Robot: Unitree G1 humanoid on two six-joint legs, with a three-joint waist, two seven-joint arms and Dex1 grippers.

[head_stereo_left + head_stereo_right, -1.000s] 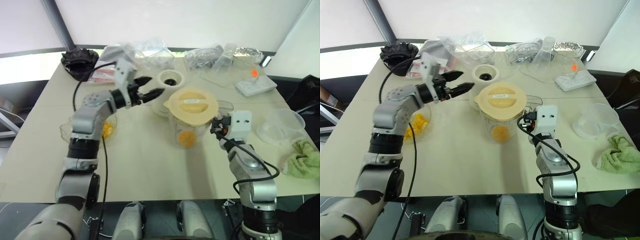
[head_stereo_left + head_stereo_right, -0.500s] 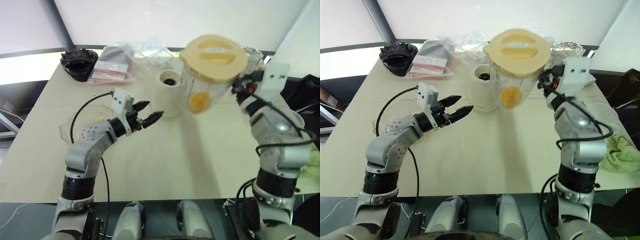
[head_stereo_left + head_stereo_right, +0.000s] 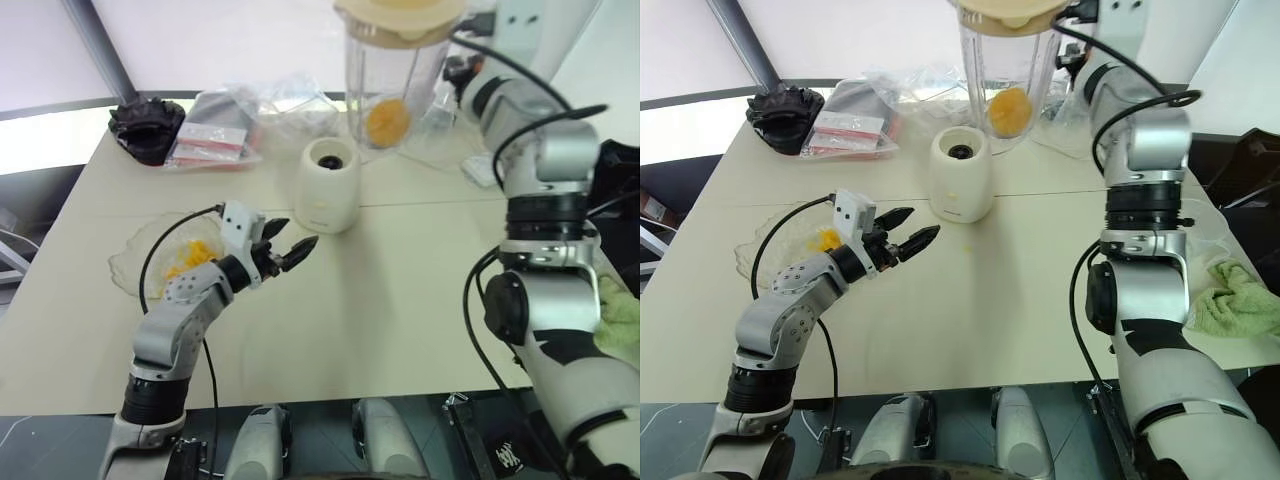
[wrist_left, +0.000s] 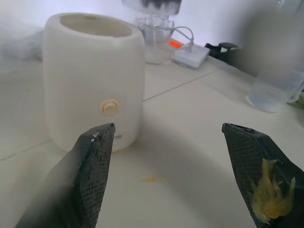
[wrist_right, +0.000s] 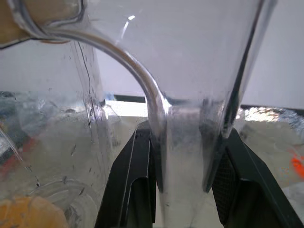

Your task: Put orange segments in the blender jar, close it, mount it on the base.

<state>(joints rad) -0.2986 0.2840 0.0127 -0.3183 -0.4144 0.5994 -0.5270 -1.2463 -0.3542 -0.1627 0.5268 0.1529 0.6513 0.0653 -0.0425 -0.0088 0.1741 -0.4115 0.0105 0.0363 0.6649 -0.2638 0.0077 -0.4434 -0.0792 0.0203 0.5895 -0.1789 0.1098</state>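
I need to release the blender jar, now hanging high behind the base, from my right gripper once it sits upright on the dark socket of the cream-white base point(image 3: 331, 161).
The blender jar point(image 3: 392, 75) hangs high in the air behind the base point(image 3: 328, 185), its cream lid point(image 3: 400, 14) on. Orange segments point(image 3: 386, 120) lie in its bottom. My right gripper point(image 5: 187, 133) is shut on the jar's clear handle, one black finger on each side. The cream-white base stands on the table with its dark socket facing up. My left gripper point(image 3: 290, 245) is open and level, pointing at the base from the near left, holding nothing. Orange pulp sticks to one of its fingers point(image 4: 268, 194). More orange segments point(image 3: 192, 258) lie in a clear crinkled dish point(image 3: 130, 268) beside my left arm.
A black object point(image 3: 145, 125) and plastic bags point(image 3: 250, 125) lie at the table's far left. A white power strip point(image 4: 190, 53) and a clear cup point(image 4: 273, 90) are at the right, with a green cloth point(image 3: 1240, 300) at the right edge. A small orange scrap point(image 3: 971, 244) lies near the base.
My right arm has lifted the lidded jar off the table, up and away to above and behind the base. My left gripper has drawn back and down, still open.
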